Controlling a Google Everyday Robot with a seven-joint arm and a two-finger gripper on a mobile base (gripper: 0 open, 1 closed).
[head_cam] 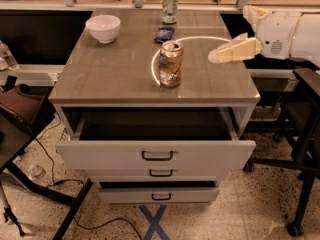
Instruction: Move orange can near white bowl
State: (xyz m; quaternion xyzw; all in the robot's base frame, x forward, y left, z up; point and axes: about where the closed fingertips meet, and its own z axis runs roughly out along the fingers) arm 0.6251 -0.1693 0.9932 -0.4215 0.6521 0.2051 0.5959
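The orange can's middle [171, 64] has a straight side. My gripper goes there next and closes around it.
The orange can [171, 64] stands upright near the middle of the grey cabinet top [115, 74], its side slightly dented. The white bowl [103, 28] sits at the top's far left corner, well apart from the can. My gripper [216, 57] comes in from the right, above the top's right part, pointing left toward the can with a gap of about a can's height between them. It holds nothing.
A white-and-green can [170, 6] stands at the far edge, with a small dark object [164, 34] in front of it. A pale arc of reflected light shows around the orange can. The top drawer [155, 154] is pulled open. Chairs stand at right.
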